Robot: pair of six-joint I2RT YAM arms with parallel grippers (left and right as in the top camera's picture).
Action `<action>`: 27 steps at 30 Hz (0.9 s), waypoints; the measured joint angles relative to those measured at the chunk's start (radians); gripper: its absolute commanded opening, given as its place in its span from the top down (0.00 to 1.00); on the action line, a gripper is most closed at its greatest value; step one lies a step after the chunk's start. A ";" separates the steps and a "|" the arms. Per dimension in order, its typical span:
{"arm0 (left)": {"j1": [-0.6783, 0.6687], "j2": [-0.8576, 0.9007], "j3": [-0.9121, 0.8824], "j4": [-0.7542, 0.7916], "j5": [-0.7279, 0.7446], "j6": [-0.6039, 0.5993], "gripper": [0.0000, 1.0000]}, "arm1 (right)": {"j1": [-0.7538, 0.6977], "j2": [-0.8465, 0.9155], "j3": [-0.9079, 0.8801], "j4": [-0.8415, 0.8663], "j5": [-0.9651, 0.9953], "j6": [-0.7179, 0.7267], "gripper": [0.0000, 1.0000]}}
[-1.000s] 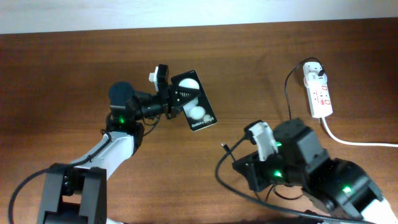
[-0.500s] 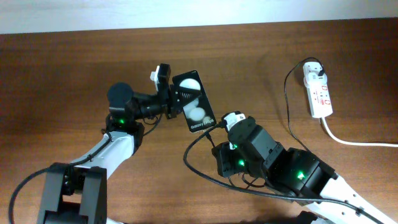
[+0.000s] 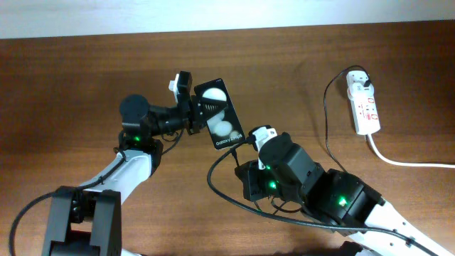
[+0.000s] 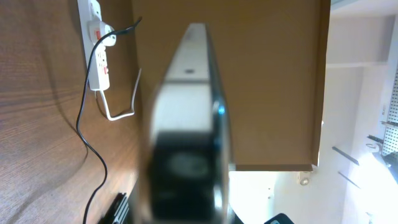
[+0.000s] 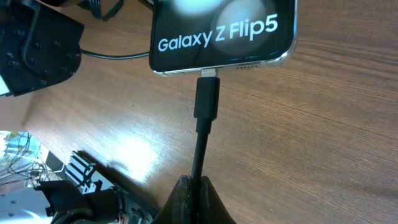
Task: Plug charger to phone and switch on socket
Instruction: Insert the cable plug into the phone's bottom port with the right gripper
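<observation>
My right gripper should grip nearer the plug's body (image 5: 206,98) on the thin cable it holds and push, because the plug's metal tip shows outside the phone's port.
My left gripper (image 3: 201,114) is shut on the black phone (image 3: 222,115) and holds it tilted above the table; in the left wrist view the phone (image 4: 189,93) stands edge-on in the middle of the frame. My right gripper (image 5: 200,186) is shut on the black charger cable (image 5: 200,155). The cable's plug (image 5: 207,98) points at the phone's (image 5: 224,31) bottom port, its metal tip at the port opening. In the overhead view the right gripper (image 3: 250,144) sits just below the phone's lower corner. The white socket (image 3: 362,105) lies at the far right with the adapter head (image 3: 357,83) plugged in.
The black cable (image 3: 326,121) runs from the adapter down the table and loops under my right arm (image 3: 313,188). The socket's thick white cord (image 3: 409,163) trails off right. The socket also shows in the left wrist view (image 4: 98,53).
My right arm has swung left and up from the table's lower middle, bringing the plug to the phone's bottom edge. The left gripper with the phone has barely shifted.
</observation>
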 measured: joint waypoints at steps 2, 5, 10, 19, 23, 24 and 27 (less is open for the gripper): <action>0.003 0.000 0.000 0.000 0.003 -0.003 1.00 | 0.002 0.028 0.000 0.014 -0.002 0.000 0.96; 0.013 0.001 0.001 0.009 0.009 -0.002 1.00 | 0.003 0.051 0.000 0.027 -0.005 -0.004 0.96; 0.011 0.003 0.010 0.127 0.102 0.001 1.00 | 0.008 0.051 -0.002 0.054 -0.006 -0.012 0.79; -0.007 0.003 0.010 0.127 0.128 0.035 1.00 | 0.075 0.016 -0.002 0.014 0.076 -0.018 0.62; -0.007 0.003 0.010 0.127 0.116 0.035 1.00 | 0.113 0.070 -0.002 0.029 0.152 -0.016 0.85; -0.007 0.003 0.010 0.127 0.116 0.035 1.00 | 0.113 0.079 -0.002 0.045 0.167 -0.012 0.89; -0.006 0.003 0.010 0.127 0.119 0.036 1.00 | 0.113 0.083 -0.002 0.063 0.184 -0.004 0.96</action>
